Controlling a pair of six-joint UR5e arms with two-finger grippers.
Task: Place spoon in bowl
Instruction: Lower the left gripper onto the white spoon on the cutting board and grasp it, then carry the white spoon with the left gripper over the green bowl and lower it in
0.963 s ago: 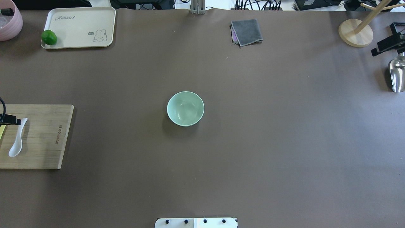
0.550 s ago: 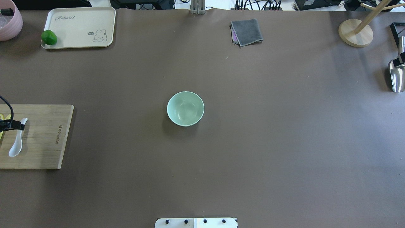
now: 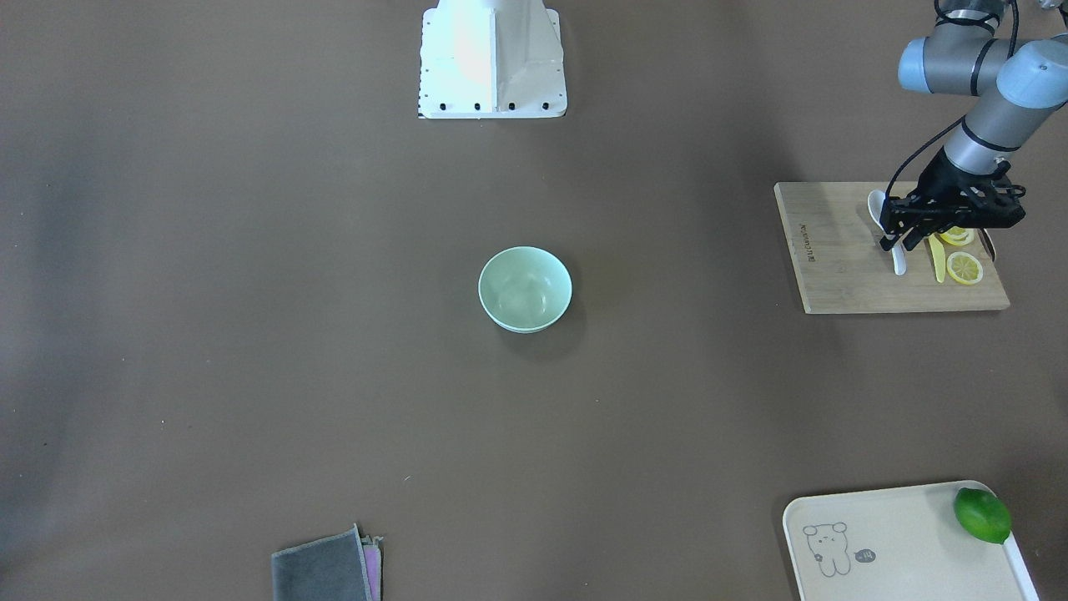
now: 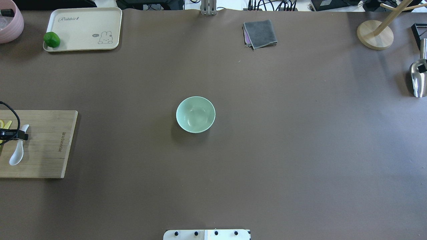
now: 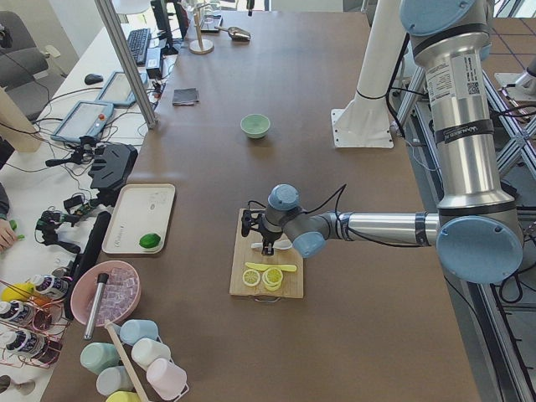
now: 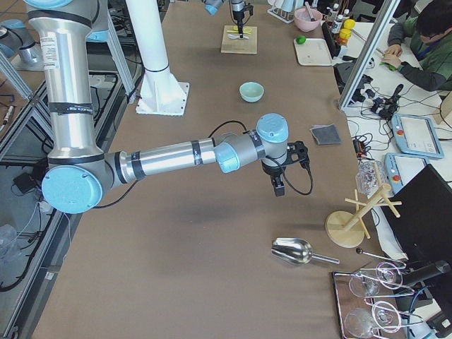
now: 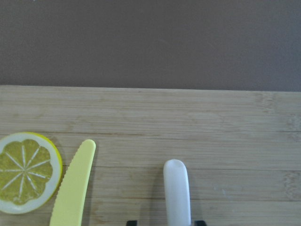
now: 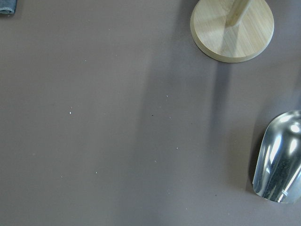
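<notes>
I should let go of the white spoon with my left gripper inside the mint-green bowl [image 3: 537, 312], with the spoon's handle over the bowl's rim toward the tray.
The white spoon [image 4: 16, 154] lies on a wooden cutting board [image 4: 46, 156] at the table's left edge, scoop toward the robot. My left gripper [image 4: 23, 136] is low over its handle. In the left wrist view the two fingertips stand apart on either side of the spoon handle [image 7: 177, 193], open. The front view shows the gripper [image 3: 891, 242] over the spoon [image 3: 898, 260]. The mint-green bowl [image 4: 195, 114] stands empty mid-table, far from the spoon. My right gripper [image 6: 277, 185] hangs over bare table at the right; I cannot tell its state.
A yellow knife [image 7: 73, 188] and lemon slices [image 7: 26, 172] lie on the board beside the spoon. A tray [image 4: 83, 28] with a lime [image 4: 51, 39], a grey cloth [image 4: 260, 33], a metal scoop [image 4: 418, 80] and a wooden stand [image 4: 375, 34] are around the edges.
My left gripper has moved a little along the spoon handle toward the scoop. The right arm has drawn back toward the right edge of the overhead view.
</notes>
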